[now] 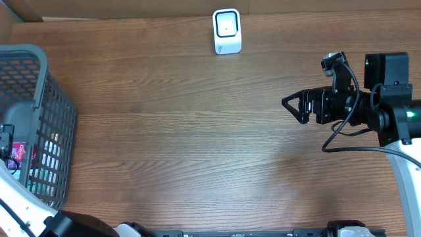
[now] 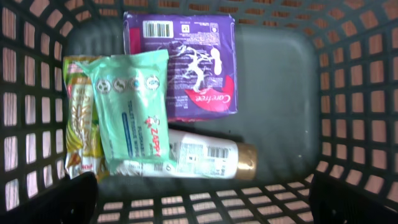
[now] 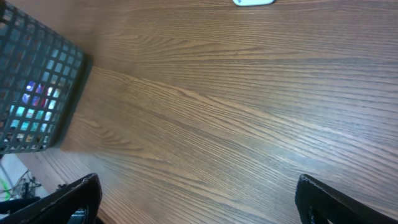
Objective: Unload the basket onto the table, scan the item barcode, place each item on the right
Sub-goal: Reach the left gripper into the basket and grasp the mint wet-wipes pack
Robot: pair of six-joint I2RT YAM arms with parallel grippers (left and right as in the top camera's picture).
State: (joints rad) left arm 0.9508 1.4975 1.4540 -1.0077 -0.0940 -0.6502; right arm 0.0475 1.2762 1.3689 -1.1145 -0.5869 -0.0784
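My left gripper will next go to the middle of the green wipes pack [image 1: 33, 176] [image 2: 134, 117], just below the pack's row of round symbols, and close there.
In the left wrist view I look down into the grey mesh basket [image 2: 348, 93]. In it lie a purple Carefree pack [image 2: 186, 62] with its barcode [image 2: 157, 28] facing up, a green wipes pack [image 2: 134, 106], a yellow snack pack [image 2: 78, 124] and a white bottle [image 2: 199, 158] with a gold cap. My left gripper [image 2: 205, 202] hangs open above the basket's near wall, with nothing between its fingers. The white scanner [image 1: 227, 31] stands at the table's far edge. My right gripper [image 1: 293, 104] is open over bare table at the right, holding nothing.
The basket [image 1: 39, 79] occupies the table's left edge, with my left arm [image 1: 20, 204] reaching over it from the front left. Wood table [image 1: 197, 131] stretches between basket, scanner and right arm. The right wrist view shows the basket's corner [image 3: 37, 93] at far left.
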